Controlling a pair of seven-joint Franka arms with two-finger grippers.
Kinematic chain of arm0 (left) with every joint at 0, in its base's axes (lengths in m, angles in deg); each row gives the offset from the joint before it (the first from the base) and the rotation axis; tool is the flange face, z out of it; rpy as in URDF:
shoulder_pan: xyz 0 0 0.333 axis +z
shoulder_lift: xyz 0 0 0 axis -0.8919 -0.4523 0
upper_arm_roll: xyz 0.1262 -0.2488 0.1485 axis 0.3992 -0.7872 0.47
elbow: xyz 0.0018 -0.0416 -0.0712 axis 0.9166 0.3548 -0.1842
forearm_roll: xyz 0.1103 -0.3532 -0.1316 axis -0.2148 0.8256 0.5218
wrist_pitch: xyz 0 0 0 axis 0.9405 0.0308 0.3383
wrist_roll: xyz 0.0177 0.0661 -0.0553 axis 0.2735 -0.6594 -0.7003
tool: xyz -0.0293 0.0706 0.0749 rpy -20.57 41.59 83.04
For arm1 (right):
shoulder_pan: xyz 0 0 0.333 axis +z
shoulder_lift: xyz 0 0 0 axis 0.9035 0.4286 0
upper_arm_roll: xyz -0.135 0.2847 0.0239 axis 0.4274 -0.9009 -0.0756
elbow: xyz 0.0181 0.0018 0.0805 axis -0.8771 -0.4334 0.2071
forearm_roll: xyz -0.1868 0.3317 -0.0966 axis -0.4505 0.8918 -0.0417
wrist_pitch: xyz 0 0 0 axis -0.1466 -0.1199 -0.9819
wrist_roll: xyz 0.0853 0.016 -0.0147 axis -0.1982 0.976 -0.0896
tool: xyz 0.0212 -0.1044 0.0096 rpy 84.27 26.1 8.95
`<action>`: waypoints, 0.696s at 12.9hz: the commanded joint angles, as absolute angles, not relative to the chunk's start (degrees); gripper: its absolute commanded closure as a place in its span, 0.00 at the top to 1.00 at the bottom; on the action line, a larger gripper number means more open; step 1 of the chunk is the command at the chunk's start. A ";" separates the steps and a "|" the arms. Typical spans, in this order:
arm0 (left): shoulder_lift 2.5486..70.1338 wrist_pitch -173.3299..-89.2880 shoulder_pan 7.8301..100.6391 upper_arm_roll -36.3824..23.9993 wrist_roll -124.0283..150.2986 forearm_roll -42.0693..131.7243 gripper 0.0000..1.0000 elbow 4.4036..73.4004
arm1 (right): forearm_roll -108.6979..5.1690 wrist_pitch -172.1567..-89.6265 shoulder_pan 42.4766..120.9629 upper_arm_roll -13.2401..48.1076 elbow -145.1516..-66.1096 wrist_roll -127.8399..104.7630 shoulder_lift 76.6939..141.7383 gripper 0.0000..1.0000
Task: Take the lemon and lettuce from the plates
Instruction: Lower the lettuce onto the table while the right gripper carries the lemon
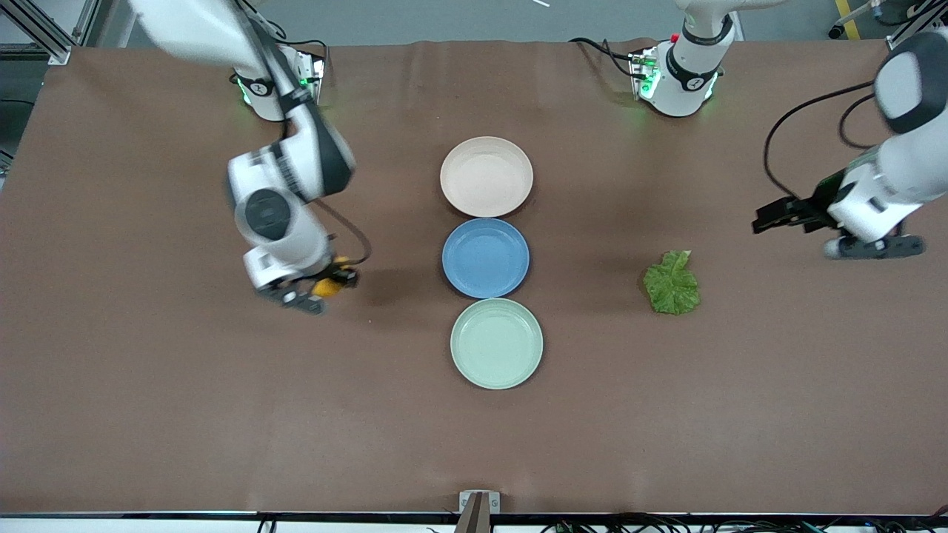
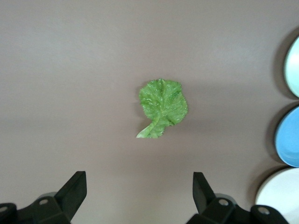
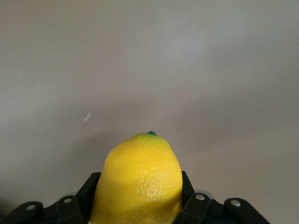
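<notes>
The robot's right gripper will release the yellow lemon on the bare brown cloth far out from the blue plate (image 1: 262, 289). The lemon is now held over bare table.
My right gripper (image 1: 320, 287) is shut on the yellow lemon (image 1: 328, 284) and holds it over bare table toward the right arm's end. In the right wrist view the lemon (image 3: 140, 179) fills the space between the black fingers (image 3: 88, 187). The green lettuce (image 1: 672, 283) lies flat on the table toward the left arm's end, off the plates. My left gripper (image 1: 774, 215) is open and empty, in the air beside the lettuce. The left wrist view shows the lettuce (image 2: 162, 108) ahead of the gripper (image 2: 140, 191). The beige-pink plate (image 1: 486, 176) and the mint plate (image 1: 496, 343) are empty.
A blue plate (image 1: 485, 257) sits between the two task plates in a row at mid-table. All three plates show at the edge of the left wrist view: mint (image 2: 293, 65), blue (image 2: 289, 137), beige-pink (image 2: 280, 193). Brown cloth covers the table (image 1: 148, 385).
</notes>
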State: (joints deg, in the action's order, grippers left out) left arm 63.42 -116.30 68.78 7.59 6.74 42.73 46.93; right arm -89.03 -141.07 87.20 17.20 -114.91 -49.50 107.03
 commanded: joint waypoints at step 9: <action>63.28 -107.57 69.62 7.03 6.16 39.62 1.00 29.72 | -88.26 -166.09 70.78 14.80 -124.47 -9.90 114.84 0.00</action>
State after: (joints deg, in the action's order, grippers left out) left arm 64.07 -109.22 69.88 7.33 6.73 40.99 32.94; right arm -88.90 -165.70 73.15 16.50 -124.30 -13.48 115.01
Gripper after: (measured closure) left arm 0.000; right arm 0.295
